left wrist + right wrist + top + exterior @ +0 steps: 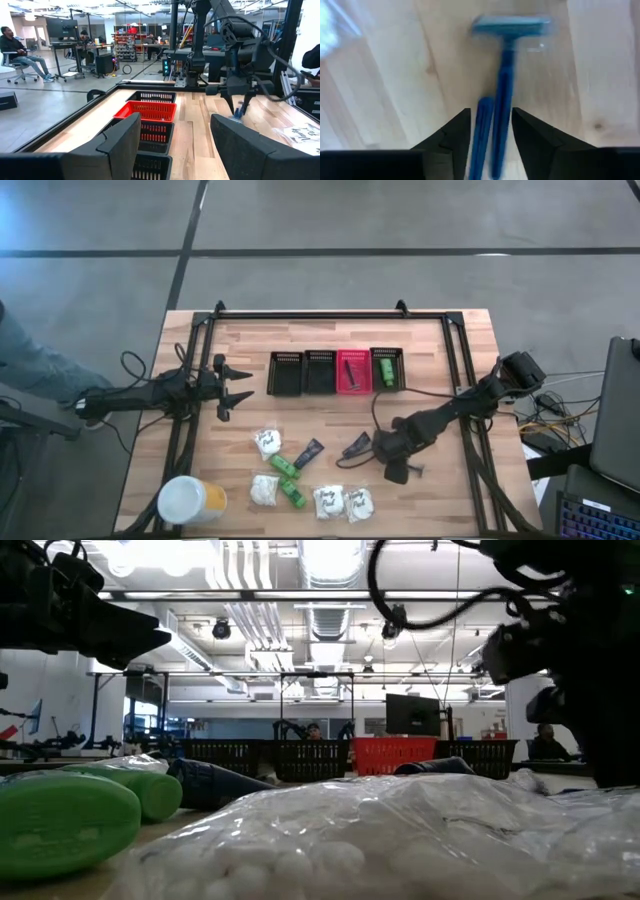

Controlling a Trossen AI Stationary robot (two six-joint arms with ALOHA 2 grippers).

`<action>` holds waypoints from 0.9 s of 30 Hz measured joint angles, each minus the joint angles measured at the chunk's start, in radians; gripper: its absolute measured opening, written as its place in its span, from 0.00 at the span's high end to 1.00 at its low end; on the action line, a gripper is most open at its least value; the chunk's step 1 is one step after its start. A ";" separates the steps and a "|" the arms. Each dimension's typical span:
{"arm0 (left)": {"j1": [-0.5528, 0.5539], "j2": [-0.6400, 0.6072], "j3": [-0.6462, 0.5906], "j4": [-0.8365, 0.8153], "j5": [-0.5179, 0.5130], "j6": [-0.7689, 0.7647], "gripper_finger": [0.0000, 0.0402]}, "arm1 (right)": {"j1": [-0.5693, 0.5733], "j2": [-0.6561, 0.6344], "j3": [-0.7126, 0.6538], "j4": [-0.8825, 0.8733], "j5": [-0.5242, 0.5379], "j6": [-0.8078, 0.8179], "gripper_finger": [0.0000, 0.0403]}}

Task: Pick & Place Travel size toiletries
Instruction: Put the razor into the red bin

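I need to open my right gripper, since the handles of both razors are inside its fingers, then move over and pinch only the razor with its head away [505,82] from my hand.
My right gripper [387,450] points down at the table's middle right and is open over a blue razor [506,75], whose head [511,26] is farthest from the fingers. It also shows in the left wrist view [240,111]. My left gripper [238,387] is open and empty, held above the table's left side. White packets [267,442] [328,500], green bottles [285,467] [295,493] and dark tubes [310,450] [357,446] lie flat on the table. A razor [350,370] lies in the red basket and a green bottle [386,370] in the basket right of it. My right gripper pinches the razor's blue handle [501,125] between its two fingers, which come from above and lie along the handle. A second blue bar [482,125] shows beside it between the fingers. The razor lies level, its head out ahead of the fingers; whether it is clear of the table I cannot tell.
Four small baskets [285,372] [320,370] [352,385] [387,352] stand in a row at the far middle. A large yellow container with a white lid [190,502] stands at the near left. A black frame [330,315] runs round the table's edges.
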 joint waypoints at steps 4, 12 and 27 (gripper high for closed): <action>0.000 0.000 0.000 0.000 0.000 0.000 0.38 | -0.001 -0.001 0.003 -0.011 0.000 0.009 0.55; 0.000 0.000 0.000 0.000 0.000 0.000 0.38 | -0.001 -0.006 0.004 -0.059 0.000 0.056 0.40; 0.000 0.000 0.000 0.000 0.000 0.000 0.38 | 0.000 -0.044 0.006 -0.069 0.017 -0.102 0.29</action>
